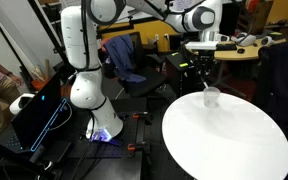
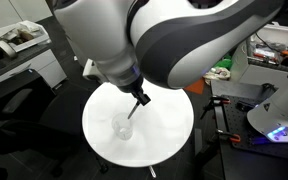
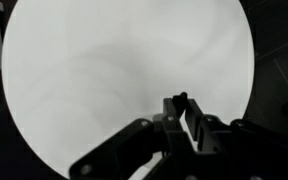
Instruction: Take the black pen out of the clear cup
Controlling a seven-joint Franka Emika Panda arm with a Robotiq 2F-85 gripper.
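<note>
Next, my gripper lets the black pen go on the bare near half of the round white table (image 1: 219,152), across from the clear cup. The pen now slants down toward the cup's rim.
The clear cup (image 1: 211,97) stands upright on the round white table (image 1: 229,140), near its far edge; it also shows in an exterior view (image 2: 122,127). My gripper (image 1: 204,66) hangs just above the cup and is shut on the black pen (image 2: 136,109). The pen slants down from the fingers toward the cup's rim (image 1: 205,83). Whether its lower tip is still inside the cup I cannot tell. In the wrist view the closed fingers (image 3: 181,108) pinch the pen's dark top end (image 3: 180,99). The cup is hidden there.
The white table (image 2: 169,120) is bare apart from the cup. A black office chair with blue cloth (image 1: 124,55) and a cluttered desk (image 1: 246,48) stand behind it. The robot's base (image 1: 87,90) and a lit black box (image 1: 44,115) stand beside it.
</note>
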